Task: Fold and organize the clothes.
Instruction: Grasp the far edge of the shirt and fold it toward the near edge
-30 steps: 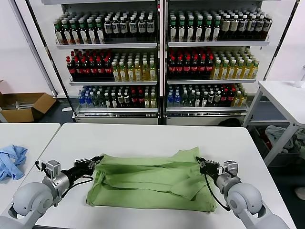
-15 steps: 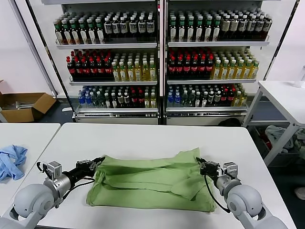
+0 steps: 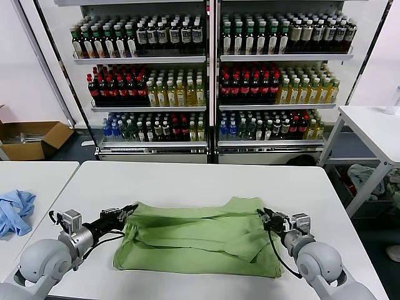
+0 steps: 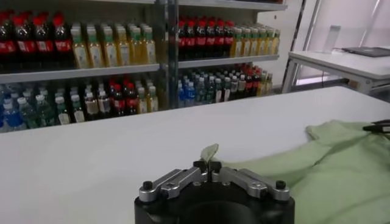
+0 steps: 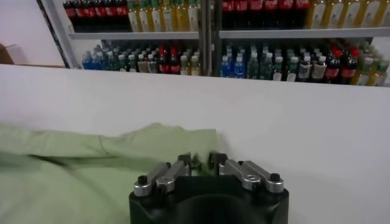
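Next, I let go of the light green shirt's corner with my left gripper on the shirt's side edge (image 3: pixel 127 237) closest to the light blue cloth.
One plain light green shirt (image 3: pixel 194 237) lies partly folded across the near half of the white table (image 3: pixel 187 178). My left gripper (image 3: pixel 129 207) is at the shirt's far left corner; in the left wrist view the gripper (image 4: pixel 207 164) is shut on a small tip of the green cloth (image 4: pixel 329 176). My right gripper (image 3: pixel 261 214) is at the shirt's right edge. In the right wrist view its fingers (image 5: pixel 201 159) stand slightly apart over the cloth (image 5: pixel 73 164), whose corner lies flat ahead of them. No checkered shirt is in view.
A light blue cloth (image 3: pixel 14 209) lies on the neighbouring table at the left. Shelves of bottles (image 3: pixel 212 81) stand behind the table. A cardboard box (image 3: pixel 31 137) sits on the floor at far left, and another white table (image 3: pixel 375 125) is at the right.
The shirt's far right corner, raised beside my right gripper before, has dropped and lies flatter. My left gripper still holds its corner in about the same place.
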Robot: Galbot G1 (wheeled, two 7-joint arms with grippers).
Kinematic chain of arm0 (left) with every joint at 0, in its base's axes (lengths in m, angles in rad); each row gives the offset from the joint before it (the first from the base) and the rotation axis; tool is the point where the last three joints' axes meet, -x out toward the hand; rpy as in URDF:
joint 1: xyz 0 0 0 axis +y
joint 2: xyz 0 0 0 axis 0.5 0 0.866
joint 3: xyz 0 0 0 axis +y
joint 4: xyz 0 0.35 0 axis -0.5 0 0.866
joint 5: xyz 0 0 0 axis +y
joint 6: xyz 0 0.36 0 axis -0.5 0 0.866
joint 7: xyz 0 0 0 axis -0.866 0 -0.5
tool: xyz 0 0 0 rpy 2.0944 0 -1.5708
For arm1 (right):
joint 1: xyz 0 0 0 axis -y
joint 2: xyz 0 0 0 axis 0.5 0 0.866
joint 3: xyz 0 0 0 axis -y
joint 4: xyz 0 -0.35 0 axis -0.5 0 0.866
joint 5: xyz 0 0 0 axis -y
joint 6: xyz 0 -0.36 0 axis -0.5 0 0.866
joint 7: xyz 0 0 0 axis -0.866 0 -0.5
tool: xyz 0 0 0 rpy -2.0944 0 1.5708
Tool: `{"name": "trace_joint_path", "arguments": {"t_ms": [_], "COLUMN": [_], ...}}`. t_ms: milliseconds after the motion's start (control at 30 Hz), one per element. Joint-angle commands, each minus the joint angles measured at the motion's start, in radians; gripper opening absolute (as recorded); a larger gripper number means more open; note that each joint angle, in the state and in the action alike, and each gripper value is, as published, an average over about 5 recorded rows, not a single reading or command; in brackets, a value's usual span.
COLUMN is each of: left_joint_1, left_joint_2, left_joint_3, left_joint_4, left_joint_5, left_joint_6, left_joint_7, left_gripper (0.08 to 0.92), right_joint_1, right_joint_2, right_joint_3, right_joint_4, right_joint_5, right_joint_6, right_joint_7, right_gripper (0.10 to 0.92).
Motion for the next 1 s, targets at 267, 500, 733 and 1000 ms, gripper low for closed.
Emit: {"name": "trace_joint_path", "arguments": {"t_ms": [267,500,733,1000], "left_joint_1": [-0.005,0.005,0.049,0.138], "left_joint_2": [0.001,0.004,0.016,0.037], "left_joint_3": [0.001,-0.011,-0.042,-0.101], "left_joint_4": [0.002,-0.006,-0.042,-0.102], "left_joint_5": [-0.001,-0.002,-0.007,-0.012], "left_joint_6": [0.0,-0.001,0.0,0.002], "left_joint_7": [0.001,0.001,-0.001,-0.005], "left_gripper": [0.092,0.092,0.092,0.092], "right_joint_1": [0.005,-0.037,-0.155,-0.334], "right_joint_2": [0.001,-0.024,-0.038,-0.021], "right_joint_3": [0.008,0.057,0.14,0.237], "right_joint_4": [0.0,0.147,0.291,0.369], "right_joint_5": [0.004,0.022,0.053,0.065], "right_joint_6": [0.002,0.003,0.001,0.0], "right_joint_7": [0.001,0.007,0.015,0.012], "right_gripper": [0.106,0.106,0.106,0.106]}}
